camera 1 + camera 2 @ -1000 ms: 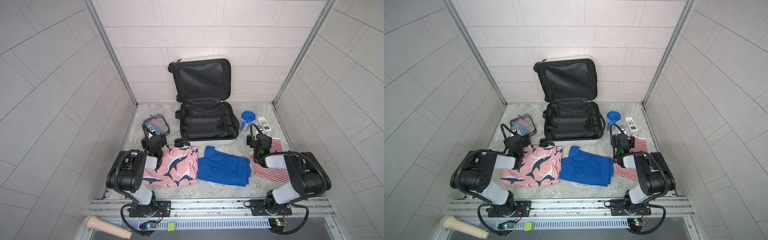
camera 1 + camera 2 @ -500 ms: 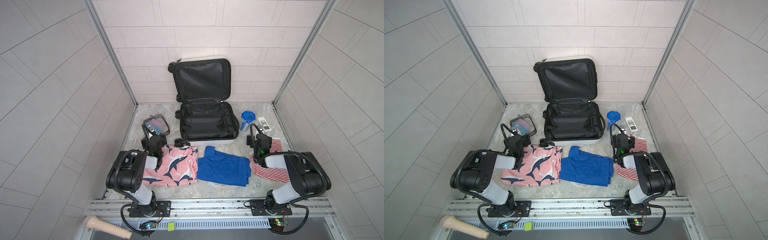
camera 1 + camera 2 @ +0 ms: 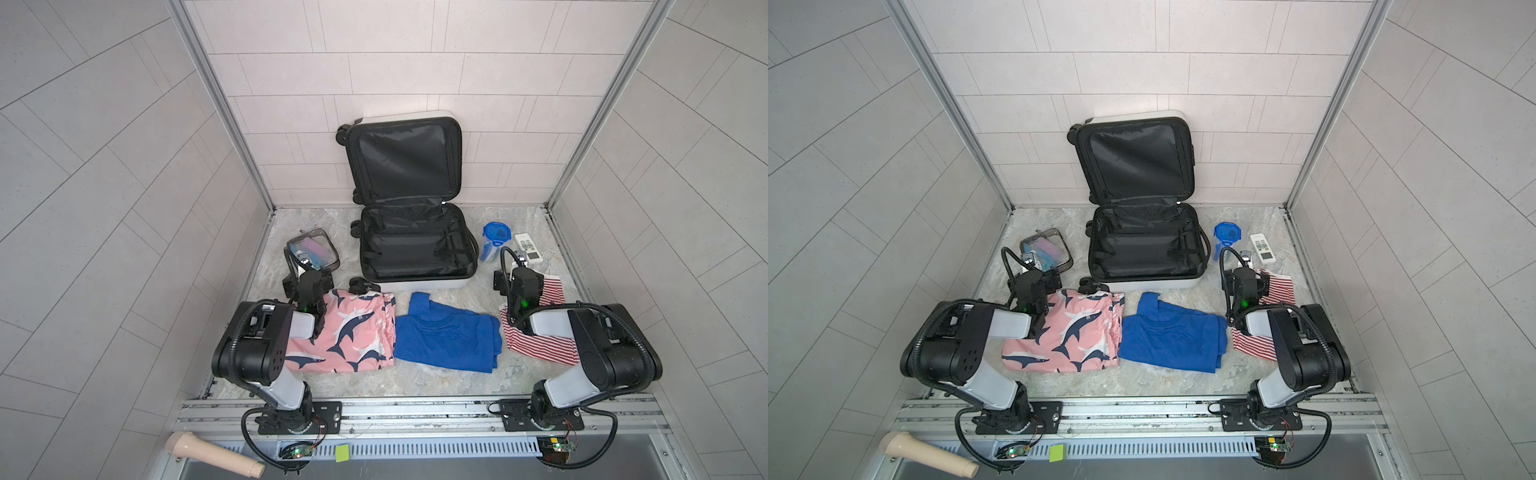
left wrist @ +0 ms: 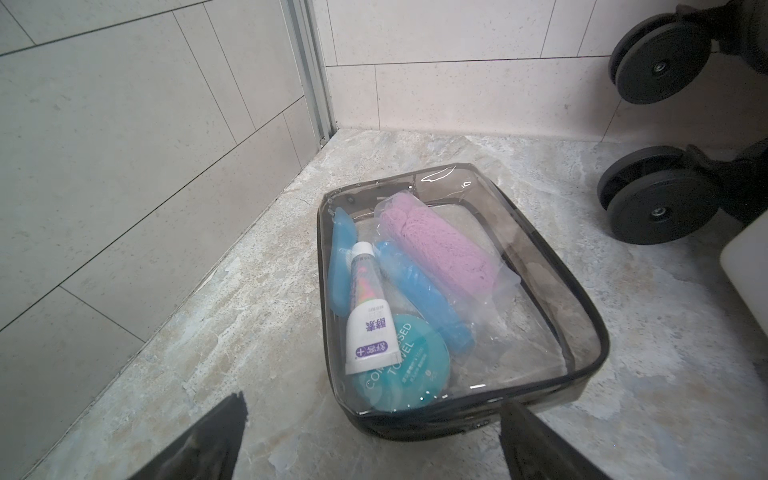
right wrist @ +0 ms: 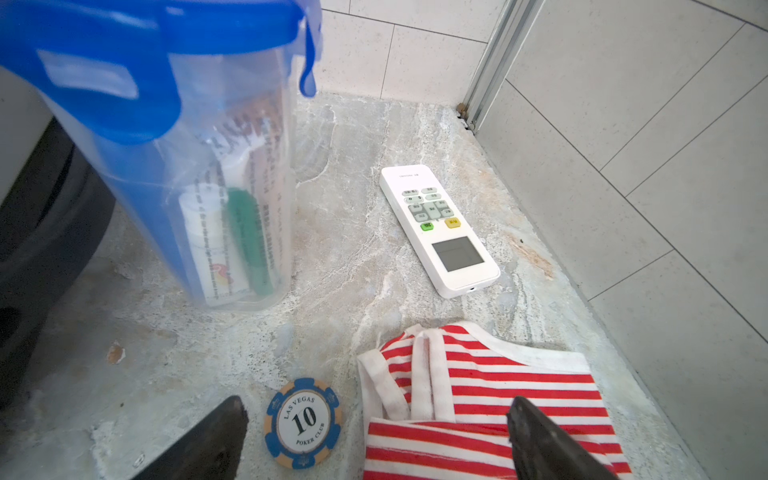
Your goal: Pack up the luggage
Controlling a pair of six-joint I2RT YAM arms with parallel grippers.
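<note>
The right gripper needs to grip the blue shirt's edge (image 3: pixel 496 334) beside the red-striped top.
The white luggage (image 3: pixel 419 285) lies open at the back, black-lined and empty, its lid leaning on the rear wall; its black wheels (image 4: pixel 660 199) show in the left wrist view. My left gripper (image 3: pixel 307 279) (image 4: pixel 374 406) hovers open just short of the clear toiletry pouch (image 4: pixel 436 299), holding nothing. My right gripper (image 3: pixel 521 277) (image 5: pixel 376 406) is open over the edge of a red-striped top (image 5: pixel 498 395), with a poker chip (image 5: pixel 303 422) between its fingers on the floor. Pink shark shorts (image 3: pixel 349 336) and a blue shirt (image 3: pixel 449 336) lie folded in front of the luggage.
A blue-lidded clear container (image 5: pixel 187 166) stands right of the luggage, and a white remote (image 5: pixel 440 232) lies beside it near the right wall. Tiled walls close in both sides. A beige handle (image 3: pixel 212 453) and a green tag (image 3: pixel 343 452) sit on the front rail.
</note>
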